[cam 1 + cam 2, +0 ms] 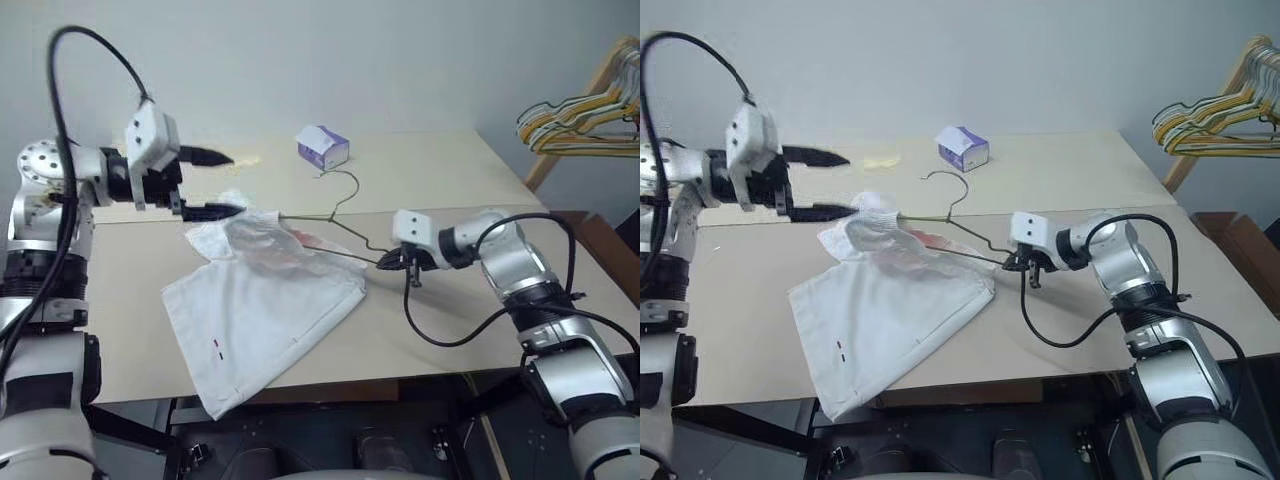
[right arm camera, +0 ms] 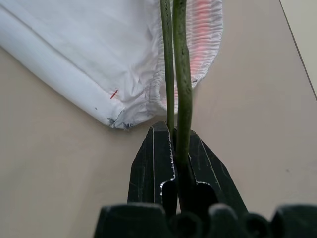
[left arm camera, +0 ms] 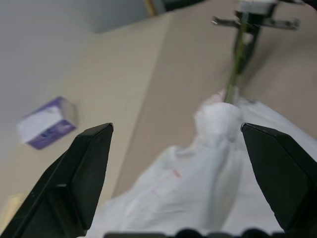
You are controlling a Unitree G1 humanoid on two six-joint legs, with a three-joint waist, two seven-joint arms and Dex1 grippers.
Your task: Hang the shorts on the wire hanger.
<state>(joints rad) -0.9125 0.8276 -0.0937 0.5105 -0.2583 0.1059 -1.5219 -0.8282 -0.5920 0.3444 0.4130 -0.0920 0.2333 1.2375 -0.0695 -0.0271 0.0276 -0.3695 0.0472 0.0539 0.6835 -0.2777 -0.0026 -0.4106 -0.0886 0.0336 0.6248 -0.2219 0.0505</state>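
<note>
The hanger's held corner is outside the shorts' waistband, so next my right gripper lets go of the wire and takes the waistband's near end point(image 2: 156, 103) to pull it over.
The white shorts point(image 1: 260, 310) lie spread on the table, their gathered waistband bunched up and lifted on one arm of the wire hanger point(image 2: 183, 74). The hanger's hook point(image 1: 345, 185) points toward the back of the table. My right gripper point(image 1: 390, 262) is shut on the hanger's right corner, just off the waistband's edge, holding the wire point(image 1: 352, 236) a little above the table. My left gripper point(image 1: 237, 183) hovers open above the left end of the waistband, and in the left wrist view the bunched fabric point(image 3: 218, 119) sits between and beyond its wide-spread fingers point(image 3: 84, 168).
A small purple-and-white tissue box point(image 1: 323, 147) stands at the back of the table behind the hook. A bunch of coloured hangers point(image 1: 580, 120) hangs on a wooden rack at the far right. The table's front edge point(image 1: 450, 365) runs under the lower corner of the shorts.
</note>
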